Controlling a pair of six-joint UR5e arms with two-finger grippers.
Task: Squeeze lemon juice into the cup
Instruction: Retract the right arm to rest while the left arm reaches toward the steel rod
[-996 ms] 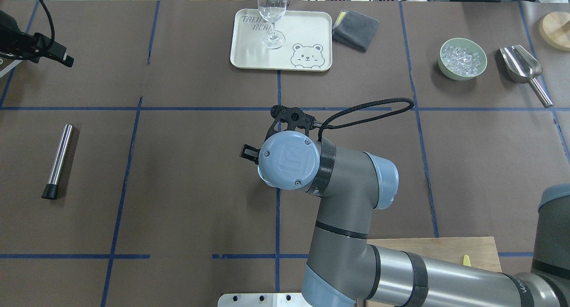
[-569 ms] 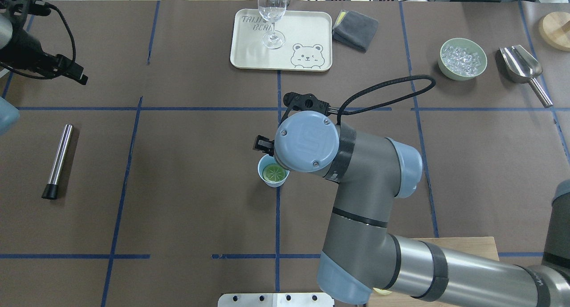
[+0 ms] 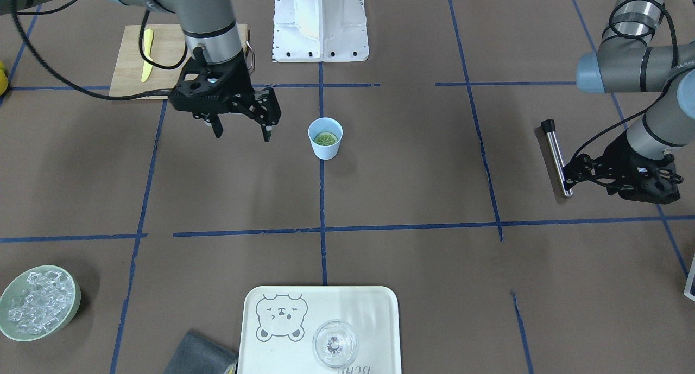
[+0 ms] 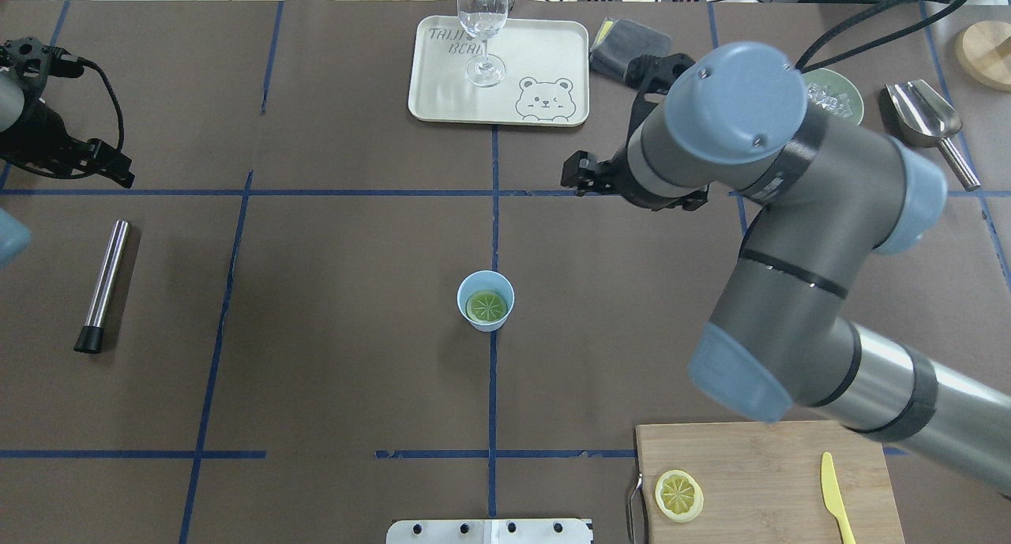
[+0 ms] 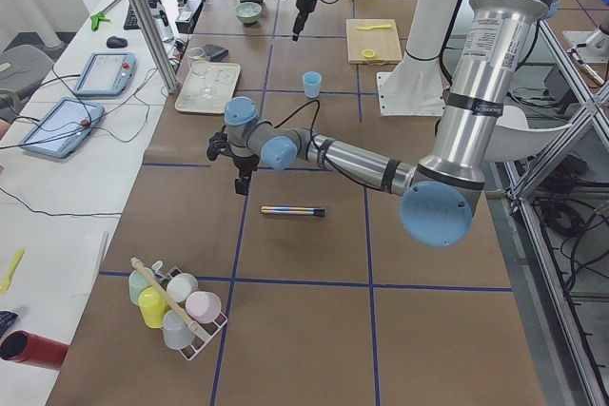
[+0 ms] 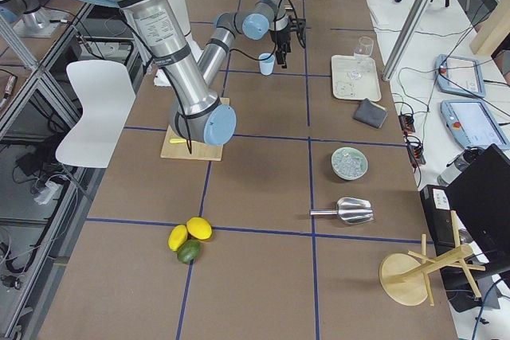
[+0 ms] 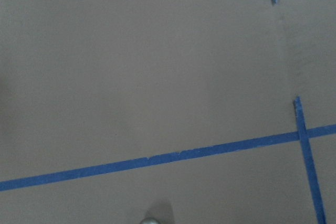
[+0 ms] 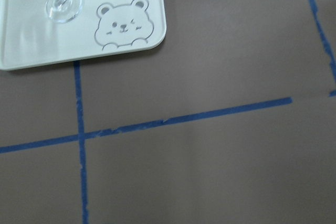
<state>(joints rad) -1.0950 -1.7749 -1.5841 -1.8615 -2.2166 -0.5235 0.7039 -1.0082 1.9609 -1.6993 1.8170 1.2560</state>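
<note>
The metal muddler is next, and my left gripper needs to go to it and close on the middle of its body [image 3: 557, 156], between the black end and the rounded end.
The light-blue cup [image 4: 486, 319] stands at the table's middle on a blue tape line, with one lemon slice [image 4: 486, 305] lying flat inside it; cup [image 3: 326, 149] and slice [image 3: 326, 139] also show in the front view. A second lemon slice [image 4: 678, 495] lies on the wooden cutting board [image 4: 758, 465]. My right gripper [image 3: 242, 133] is open and empty, raised and off to the cup's side. My left gripper [image 4: 117, 173] hangs at the far left, open and empty, near a metal muddler [image 4: 105, 283].
A yellow knife [image 4: 836, 497] lies on the board. A tray [image 4: 442, 86] with a clear wine glass [image 4: 483, 23] stands at the back, a grey cloth [image 4: 632, 50] beside it. A green bowl of ice [image 3: 38, 303] and a metal scoop [image 4: 924, 118] are at the back right.
My right arm has lifted and swung from over the cup toward the back right, uncovering the cup with the slice inside and the board's slice. The left arm shifted slightly.
</note>
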